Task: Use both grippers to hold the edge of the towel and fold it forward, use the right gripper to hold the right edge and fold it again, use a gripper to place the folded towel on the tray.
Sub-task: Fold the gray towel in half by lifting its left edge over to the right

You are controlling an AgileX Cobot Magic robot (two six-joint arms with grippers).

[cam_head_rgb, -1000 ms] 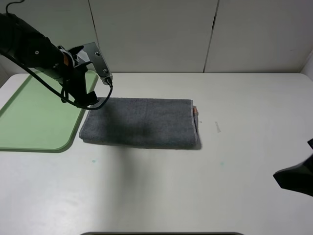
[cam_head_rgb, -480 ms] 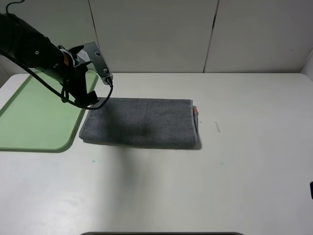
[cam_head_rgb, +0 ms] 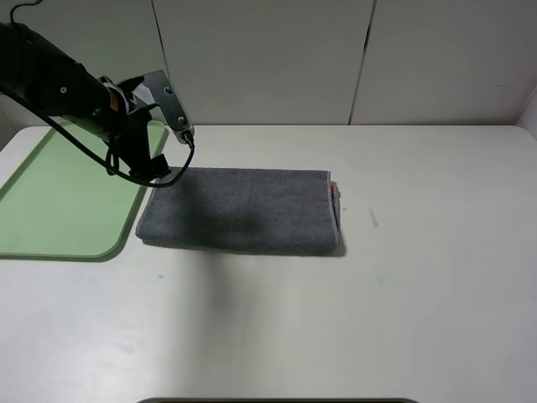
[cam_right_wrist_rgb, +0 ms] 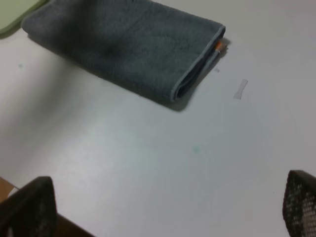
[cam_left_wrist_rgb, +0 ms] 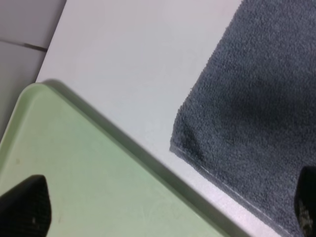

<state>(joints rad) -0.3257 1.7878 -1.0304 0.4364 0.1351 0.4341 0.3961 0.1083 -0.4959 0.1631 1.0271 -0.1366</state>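
Next, my left gripper grabs the dark grey towel at the middle of its short end (cam_head_rgb: 162, 205) (cam_left_wrist_rgb: 266, 203) next to the pale green tray.
The dark grey towel (cam_head_rgb: 239, 210) lies folded in a long strip in the middle of the table. A bit of orange (cam_head_rgb: 335, 189) shows at its right end, where the layered hems (cam_right_wrist_rgb: 197, 64) meet. The pale green tray (cam_head_rgb: 59, 201) sits just left of it. My left gripper (cam_head_rgb: 153, 170) hangs open above the towel's left end, by the tray's rim. In the left wrist view the towel's corner (cam_left_wrist_rgb: 256, 108) and the tray (cam_left_wrist_rgb: 98, 187) lie below the left gripper (cam_left_wrist_rgb: 165, 207). My right gripper (cam_right_wrist_rgb: 165, 207) is open, well back from the towel (cam_right_wrist_rgb: 123, 44), and is out of the exterior view.
The white table (cam_head_rgb: 377, 319) stretches to the right and in front of the towel. A small pale mark (cam_head_rgb: 374, 218) lies on it to the right of the towel. A white panelled wall (cam_head_rgb: 268, 59) stands behind the table.
The right gripper's dark shape at the lower right of the exterior view has withdrawn out of the picture. The left arm has barely shifted. The towel lies as before.
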